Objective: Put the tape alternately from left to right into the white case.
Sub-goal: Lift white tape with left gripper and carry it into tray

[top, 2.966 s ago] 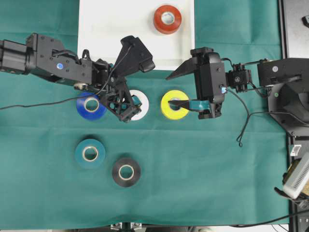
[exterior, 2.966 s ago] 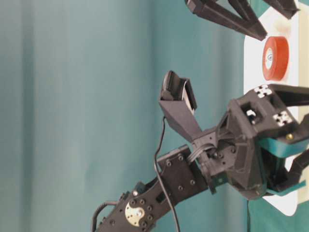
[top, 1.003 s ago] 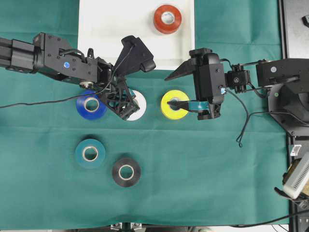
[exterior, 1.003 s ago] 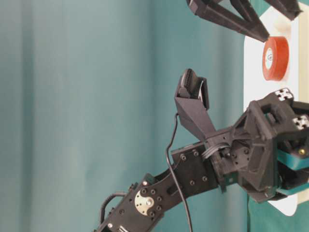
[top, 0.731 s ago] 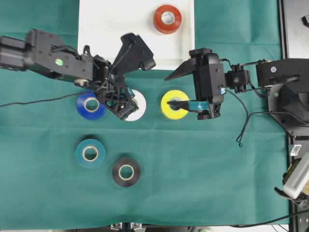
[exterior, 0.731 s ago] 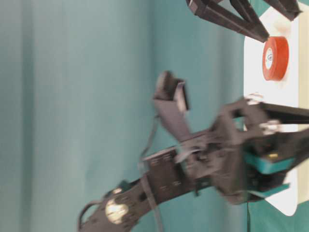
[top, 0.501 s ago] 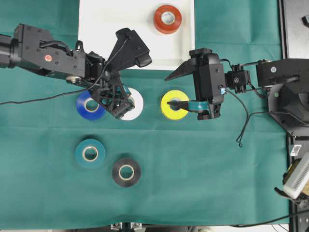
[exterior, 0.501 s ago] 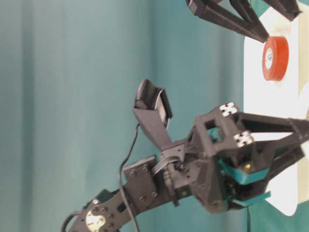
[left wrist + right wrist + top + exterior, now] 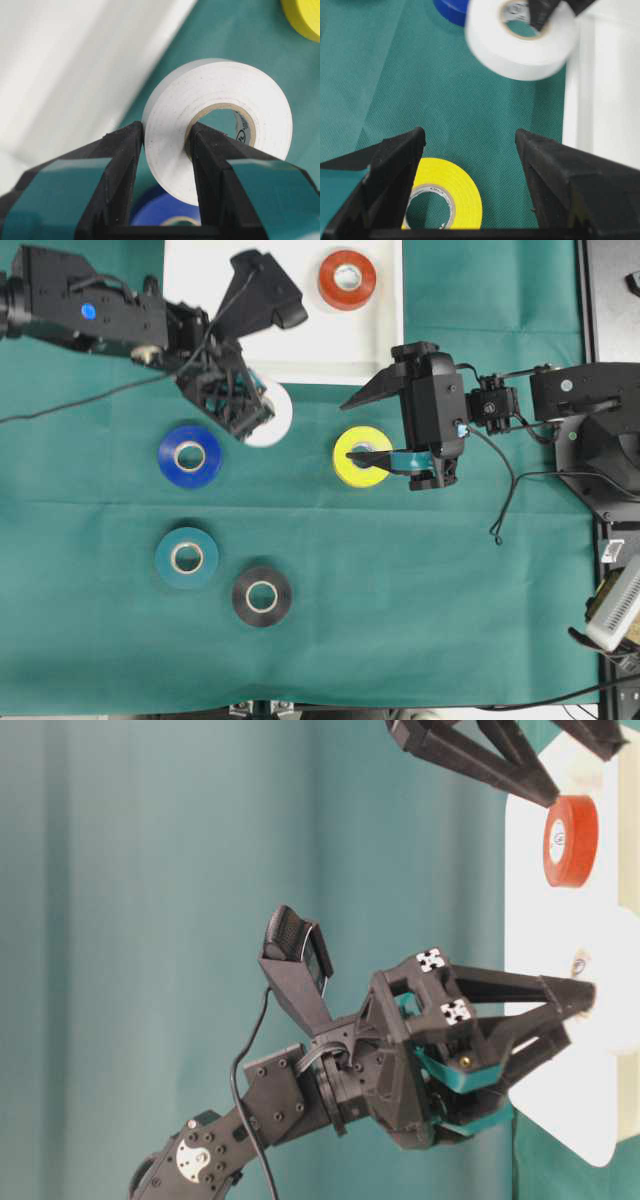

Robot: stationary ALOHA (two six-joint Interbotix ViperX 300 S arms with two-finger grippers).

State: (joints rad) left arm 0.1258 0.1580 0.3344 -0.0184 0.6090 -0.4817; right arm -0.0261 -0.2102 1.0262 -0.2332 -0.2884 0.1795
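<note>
I should use my left gripper to put the white tape down in the white case, between the red-orange roll and the case's near rim [image 9: 291,332].
My left gripper [image 9: 255,405] [image 9: 165,137] is shut on the wall of the white tape [image 9: 275,415] [image 9: 225,85] [image 9: 520,42] and holds it tilted in the air at the near rim of the white case [image 9: 300,340] [image 9: 60,65] [image 9: 605,100]. A red-orange roll [image 9: 347,279] [image 9: 570,840] lies in the case at the far right. My right gripper [image 9: 360,430] [image 9: 469,132] is open just above the yellow roll [image 9: 350,468] [image 9: 450,195]. Blue [image 9: 189,456] [image 9: 165,212], teal [image 9: 186,557] and black [image 9: 262,595] rolls lie on the green cloth.
A black cable [image 9: 505,505] hangs from the right arm over the cloth. Grey equipment [image 9: 610,300] stands past the cloth's right edge. The case's left and middle floor is bare.
My left gripper has lifted the white roll off the cloth and carried it away from the blue roll toward the case's near rim. The right arm has stayed still.
</note>
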